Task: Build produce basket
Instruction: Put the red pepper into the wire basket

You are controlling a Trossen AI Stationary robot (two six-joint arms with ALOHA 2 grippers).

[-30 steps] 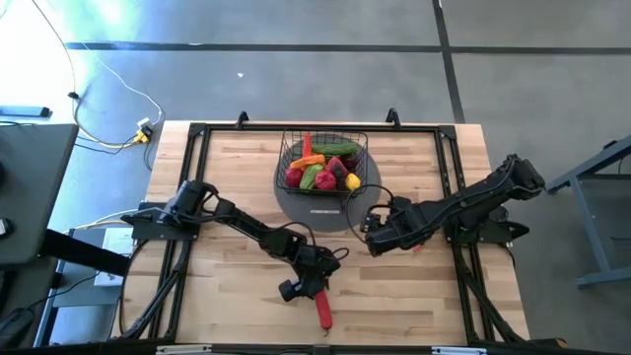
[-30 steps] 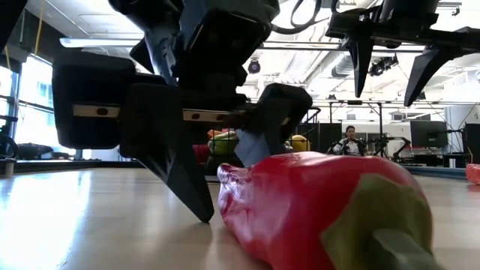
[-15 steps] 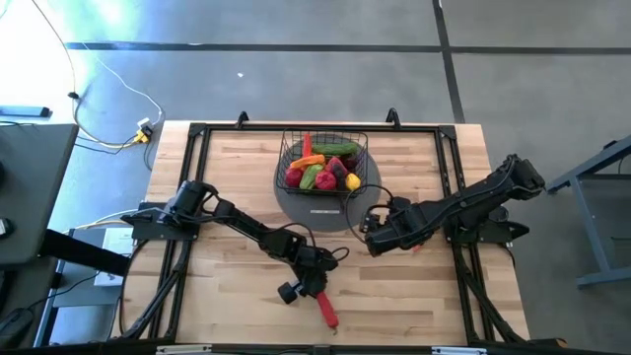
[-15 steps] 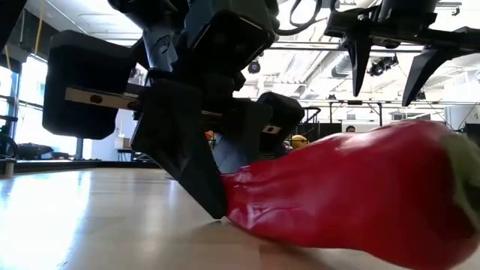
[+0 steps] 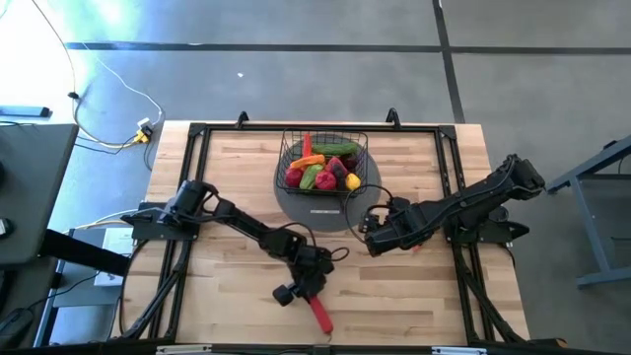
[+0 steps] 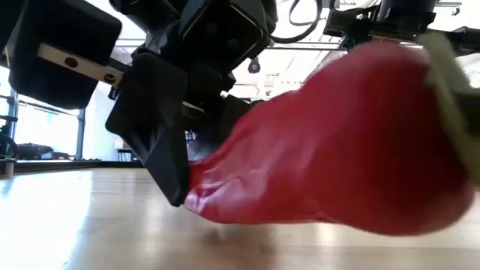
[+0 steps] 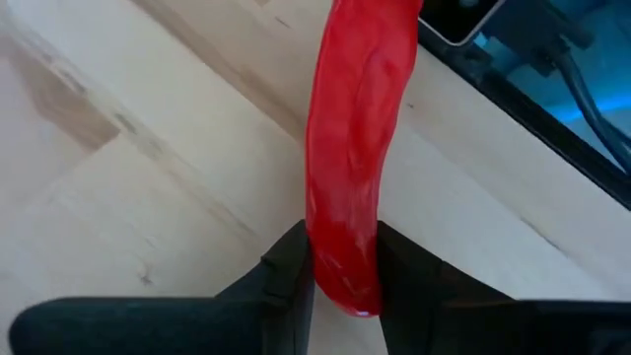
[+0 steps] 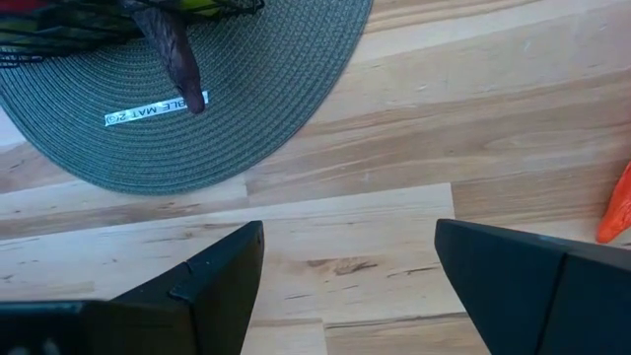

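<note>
My left gripper needs to release the long red pepper in the basket (image 5: 322, 157), on top of the orange vegetable and beside the long green vegetable. The red pepper is now near the table's front edge.
The black wire basket (image 5: 323, 161) stands on a round grey mat (image 5: 296, 202) at the table's far middle and holds several toy fruits and vegetables. A long red pepper (image 5: 317, 314) is near the table's front edge, with my left gripper (image 5: 307, 292) shut on it; in the low view the red pepper (image 6: 337, 150) fills most of the picture. My right gripper (image 5: 373, 235) hangs open above the wood just right of the mat, holding nothing. My left gripper pinches the pepper's narrow pointed end (image 7: 343, 281) between its two fingers (image 7: 288, 276). The fingers slant down from the table's far left side and lie across the pepper. The pointed end stays low by the table (image 6: 217, 214); the green stem end (image 6: 450, 67) is tilted up.
A small orange piece (image 8: 616, 212) lies on the wood near my right gripper. A dark purple piece (image 8: 173, 49) sticks out of the basket over the mat (image 8: 197, 118). A black frame (image 5: 197, 133) rims the table. Bare wood spreads between mat and front edge.
My left gripper has shut on the pepper's pointed end and rolled at the wrist without moving away. The pepper, flat on the table before, has tipped: its stem end has risen off the wood while the pointed end stays low.
</note>
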